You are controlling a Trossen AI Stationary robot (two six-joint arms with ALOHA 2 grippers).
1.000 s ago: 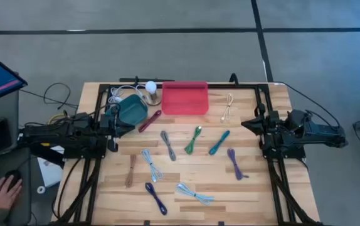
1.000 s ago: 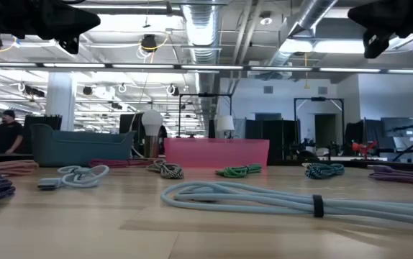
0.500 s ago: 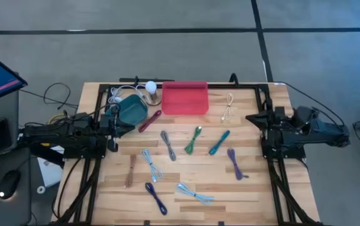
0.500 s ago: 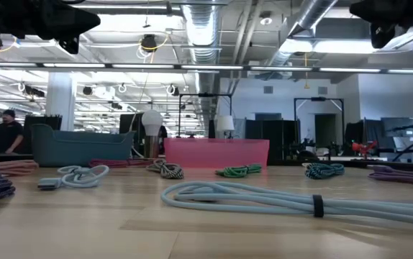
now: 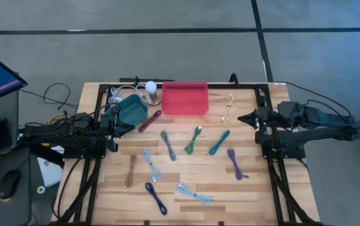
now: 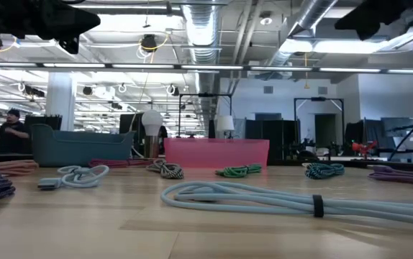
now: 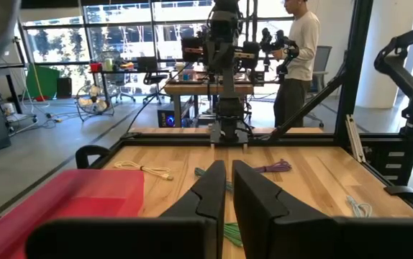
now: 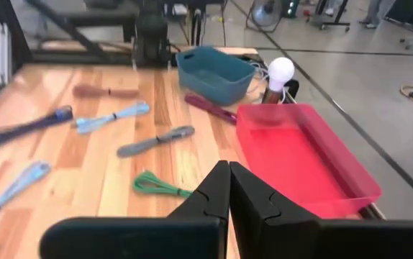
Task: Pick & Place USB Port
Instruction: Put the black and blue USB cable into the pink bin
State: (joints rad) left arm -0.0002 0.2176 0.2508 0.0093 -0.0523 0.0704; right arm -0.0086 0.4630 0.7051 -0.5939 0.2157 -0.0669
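Observation:
The robot's right gripper will close on the tied middle (image 5: 219,143) of the teal cable, which lies between the green cable and the purple cable.
Several bundled USB cables lie flat on the wooden table: maroon (image 5: 150,120), grey (image 5: 167,144), green (image 5: 193,139), teal (image 5: 219,142), purple (image 5: 235,163), cream (image 5: 227,108), two light blue (image 5: 152,164), brown and dark blue. A red bin (image 5: 185,97) and a teal bin (image 5: 132,110) stand near the far edge. My left gripper (image 5: 115,123) (image 7: 227,188) is slightly open and hovers beside the teal bin. My right gripper (image 5: 240,117) (image 8: 229,185) is shut, held high over the right side, near the cream cable, tipped down at the green cable (image 8: 156,185).
A white light bulb (image 5: 150,86) stands between the two bins. Black frame rails (image 5: 268,157) run along the table's sides and far edge. Bare wood shows along the near edge (image 5: 249,201). A person (image 7: 296,50) stands in the room beyond the table.
My right gripper has moved a little toward the table's far edge, and in the low view it is still at the picture's top. A person's hand on the mouse beside the table's left has gone. The cables have kept still.

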